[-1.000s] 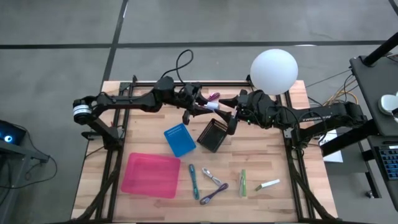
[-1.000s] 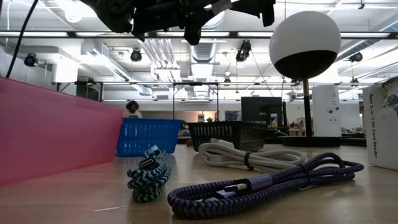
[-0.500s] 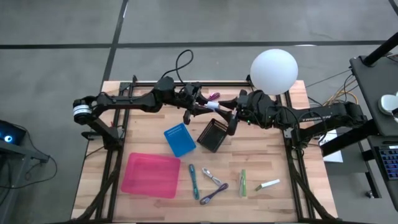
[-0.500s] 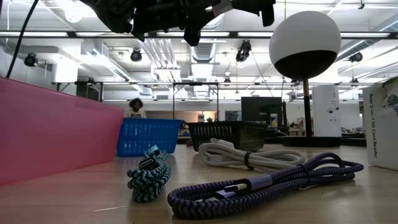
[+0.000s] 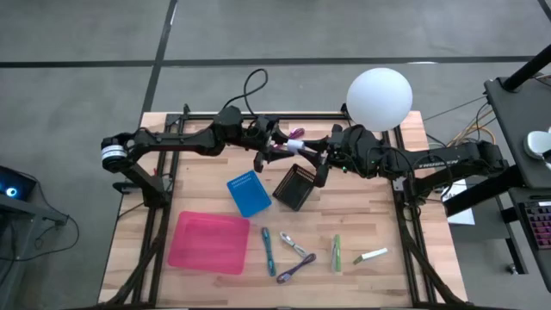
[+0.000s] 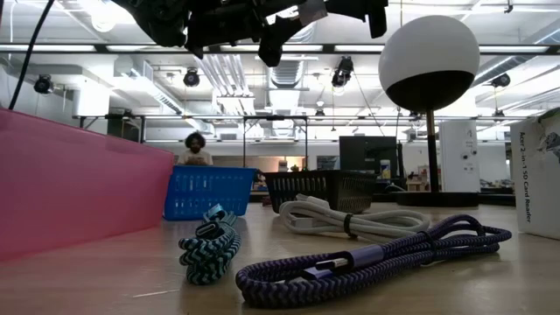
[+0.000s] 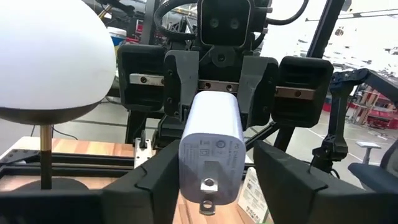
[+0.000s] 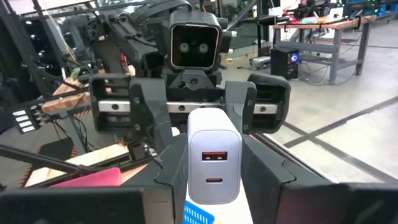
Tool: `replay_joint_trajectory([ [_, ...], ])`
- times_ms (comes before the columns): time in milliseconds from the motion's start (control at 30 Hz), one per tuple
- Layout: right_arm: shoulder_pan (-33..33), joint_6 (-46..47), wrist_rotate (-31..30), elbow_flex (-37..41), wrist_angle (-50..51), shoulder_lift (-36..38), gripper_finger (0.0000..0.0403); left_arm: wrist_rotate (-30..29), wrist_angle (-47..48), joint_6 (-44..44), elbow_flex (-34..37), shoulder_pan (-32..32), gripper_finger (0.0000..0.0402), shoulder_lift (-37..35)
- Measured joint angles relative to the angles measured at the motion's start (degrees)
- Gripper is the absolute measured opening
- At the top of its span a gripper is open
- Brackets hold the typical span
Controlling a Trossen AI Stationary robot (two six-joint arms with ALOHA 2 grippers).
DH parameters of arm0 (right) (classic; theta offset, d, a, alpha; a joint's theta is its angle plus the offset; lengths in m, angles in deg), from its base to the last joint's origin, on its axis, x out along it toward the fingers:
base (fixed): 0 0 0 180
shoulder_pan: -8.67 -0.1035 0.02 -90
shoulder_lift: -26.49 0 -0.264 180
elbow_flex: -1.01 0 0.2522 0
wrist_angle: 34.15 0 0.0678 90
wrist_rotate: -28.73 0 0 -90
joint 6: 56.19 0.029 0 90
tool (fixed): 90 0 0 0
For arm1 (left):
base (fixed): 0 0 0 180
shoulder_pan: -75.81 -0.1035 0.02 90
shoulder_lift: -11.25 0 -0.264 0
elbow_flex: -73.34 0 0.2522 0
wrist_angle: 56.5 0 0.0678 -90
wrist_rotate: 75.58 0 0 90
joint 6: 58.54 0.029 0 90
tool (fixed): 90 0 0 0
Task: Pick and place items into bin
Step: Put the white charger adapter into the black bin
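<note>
The robot's right gripper will release the white charger block inside the far half of the black basket (image 5: pixel 300 182).
A white charger block (image 5: pixel 294 148) hangs in the air between my two arms, above the far middle of the table. My right gripper (image 8: pixel 214 182) is shut on its end with the ports. My left gripper (image 7: pixel 211 171) is open. Its fingers stand on either side of the end with the metal prongs, and a gap shows beside one finger (image 7: pixel 281 177). On the near part of the table lie a teal cable (image 5: pixel 269 245), a white cable (image 6: pixel 350 220), a purple cable (image 6: pixel 367 258), a green item (image 5: pixel 337 252) and a white stick (image 5: pixel 373 255). My right gripper pinches the two side faces of the charger at its port end (image 8: pixel 214 134) between its two fingers (image 8: pixel 171 177). The fingers come level from the table's right side and lie along the block. The charger is lifted clear and lies level, prong end toward my left gripper.
A black basket (image 5: pixel 295 187) and a blue basket (image 5: pixel 247 195) stand below the arms, and a pink bin (image 5: pixel 209 242) sits near left. A white globe lamp (image 5: pixel 379 99) stands at the far right. A small purple thing (image 5: pixel 297 132) lies at the far edge.
Both arms have stayed where they were. My right gripper's fingers have closed in onto the charger's port end. My left gripper's fingers have parted from the prong end. The charger has kept its place in the air.
</note>
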Motion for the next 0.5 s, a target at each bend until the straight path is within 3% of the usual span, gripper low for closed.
replay_joint_trajectory([
  [200, 0.00, 1.23, -0.16, 0.00, 5.81, 0.02, 0.0102, 0.13, 1.95, -0.04, 0.37, -0.69, 0.0205, -1.09],
  [500, 0.00, 6.74, -0.31, 0.00, 17.35, -0.77, 0.0102, 0.52, 9.58, -0.02, 0.87, -1.57, 0.0208, -3.80],
])
